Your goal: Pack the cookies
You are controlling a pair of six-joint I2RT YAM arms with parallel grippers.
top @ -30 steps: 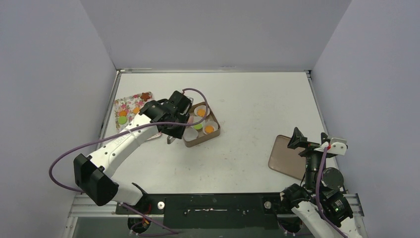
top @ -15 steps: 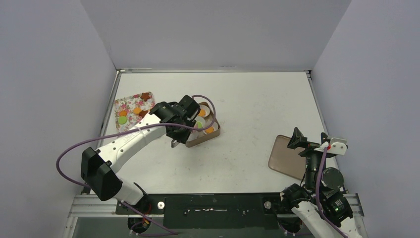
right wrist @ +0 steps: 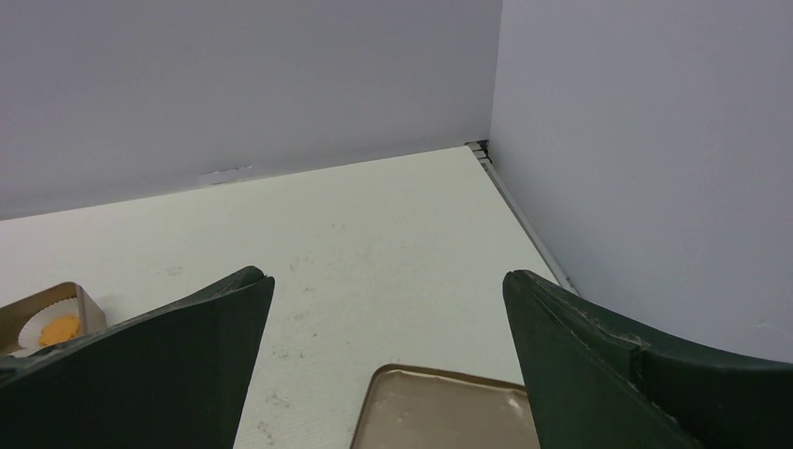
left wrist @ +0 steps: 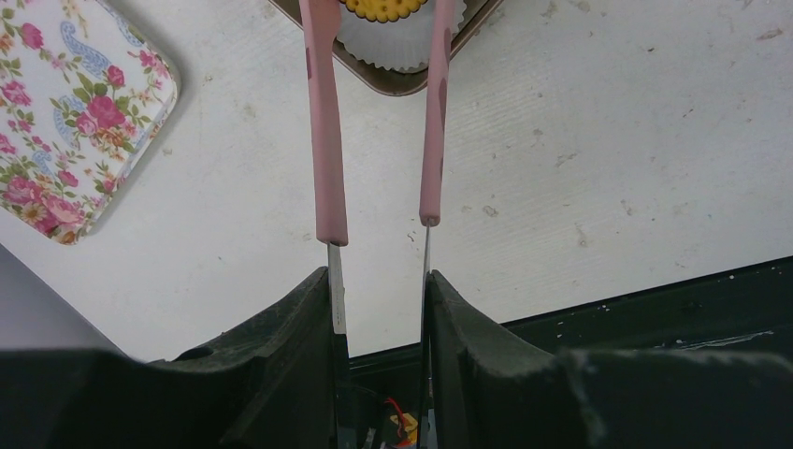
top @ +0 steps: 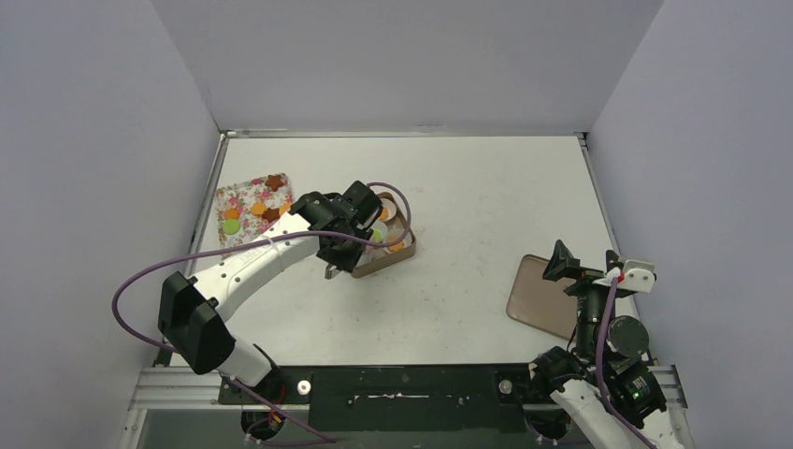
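Next, my left gripper lets go of the cookie in the white paper cup (top: 361, 259) (left wrist: 391, 7) at the near corner of the brown box.
My left gripper (top: 341, 248) (left wrist: 379, 281) is shut on a pair of pink-armed tongs (left wrist: 324, 140). The tongs reach out over the brown box (top: 379, 265) (left wrist: 402, 86). A yellow cookie (left wrist: 383, 7) shows between their arms, over a white paper cup; whether the tongs pinch it I cannot tell. An orange cookie (top: 396, 246) lies in the box. More cookies rest on the floral tray (top: 245, 201) (left wrist: 65, 122): a green one (top: 231, 225), three orange ones and two dark brown ones. My right gripper (top: 587, 262) (right wrist: 388, 281) is open and holds nothing.
A flat brown lid (top: 538, 295) (right wrist: 449, 412) lies on the table at the right, just under my right gripper. Grey walls close in the table on three sides. The left arm's purple cable loops over the box.
The left arm has shifted slightly right and down over the box, carrying the tongs. The right arm has not moved.
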